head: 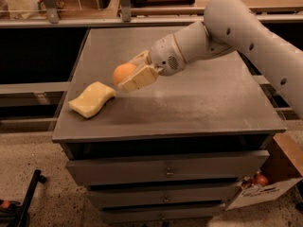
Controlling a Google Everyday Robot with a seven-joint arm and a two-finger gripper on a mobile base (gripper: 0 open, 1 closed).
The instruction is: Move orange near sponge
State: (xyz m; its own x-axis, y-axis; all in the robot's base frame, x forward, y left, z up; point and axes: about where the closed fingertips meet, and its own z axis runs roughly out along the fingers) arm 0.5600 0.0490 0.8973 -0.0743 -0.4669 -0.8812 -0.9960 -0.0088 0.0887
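Next, I let go of the orange on the grey cabinet top, just off the sponge's far end [123, 83].
The orange [122, 73] is a small round orange fruit held between the fingers of my gripper [128, 75], just above the grey cabinet top [203, 103]. The gripper is shut on it, with one pale finger [139, 78] in front of the fruit and one behind. The sponge [92, 99] is a pale yellow wavy foam block lying near the top's left front corner. The orange is a short way to the right of and behind the sponge, apart from it.
The cabinet has drawers [165, 171] below its front edge. A cardboard box [265, 183] with a reddish round thing in it stands on the floor at the right. Shelving and rails [123, 4] run behind the cabinet.
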